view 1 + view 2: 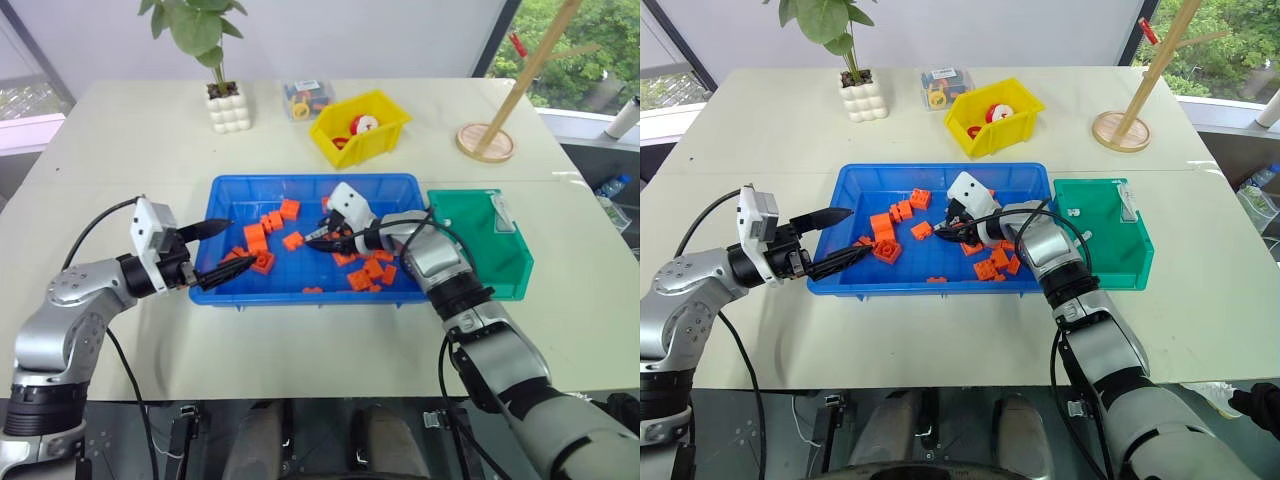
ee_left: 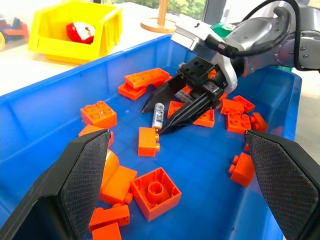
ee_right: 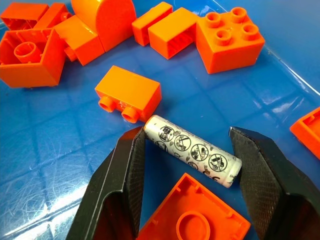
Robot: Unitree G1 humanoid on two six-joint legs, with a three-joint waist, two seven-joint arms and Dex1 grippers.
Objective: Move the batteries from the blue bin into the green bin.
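Note:
Next, I release the battery, still resting on the blue bin's floor, from my right gripper near the middle of the green bin's bottom (image 1: pixel 468 254), a little towards the blue bin.
A silver-grey battery (image 3: pixel 192 156) lies on the floor of the blue bin (image 1: pixel 310 183), among orange bricks. My right gripper (image 1: pixel 318 240) reaches into the middle of the bin from the right. Its two fingers stand at the battery's two ends and grip them, with the battery still resting on the floor. The left wrist view also shows the battery (image 2: pixel 158 115) between those fingertips. My left gripper (image 1: pixel 240 243) hovers over the bin's left end, open and holding nothing. The green bin (image 1: pixel 480 245) sits against the blue bin's right side.
Orange toy bricks (image 1: pixel 262 240) are scattered across the blue bin. Behind it stand a yellow bin (image 1: pixel 362 128), a small clear box (image 1: pixel 306 98), a potted plant (image 1: pixel 228 108) and a wooden stand (image 1: pixel 486 140).

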